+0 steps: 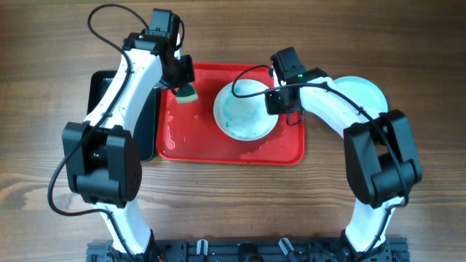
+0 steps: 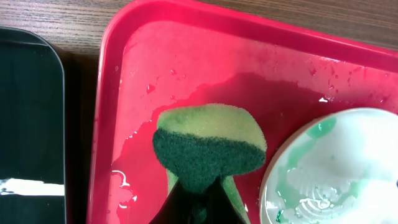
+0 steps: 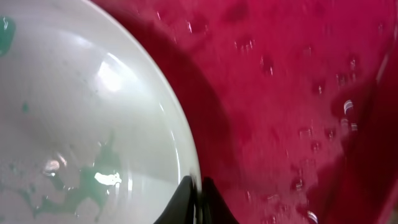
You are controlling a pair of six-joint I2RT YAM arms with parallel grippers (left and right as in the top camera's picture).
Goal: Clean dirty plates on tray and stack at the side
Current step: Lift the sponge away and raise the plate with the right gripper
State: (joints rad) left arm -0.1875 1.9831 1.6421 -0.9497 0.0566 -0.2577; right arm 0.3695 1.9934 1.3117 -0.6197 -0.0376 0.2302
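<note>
The white plate will go down in the middle of the red tray (image 1: 234,111), a little nearer the green sponge, as I set it there with my right gripper.
A white plate (image 1: 245,110) with teal-green smears lies on the wet red tray (image 1: 196,142). My right gripper (image 1: 277,98) is shut on the plate's right rim; in the right wrist view the fingers (image 3: 199,193) pinch the rim of the plate (image 3: 74,124) over the tray (image 3: 292,93). My left gripper (image 1: 185,81) is shut on a green sponge (image 1: 187,93) over the tray's back left corner. In the left wrist view the sponge (image 2: 208,143) hangs above the tray (image 2: 180,68), left of the plate (image 2: 336,168). A pale turquoise plate (image 1: 362,93) lies on the table right of the tray.
A black tray (image 1: 102,87) lies left of the red tray, also in the left wrist view (image 2: 28,112). Water drops and a puddle cover the red tray. The wooden table (image 1: 44,58) surrounds both trays.
</note>
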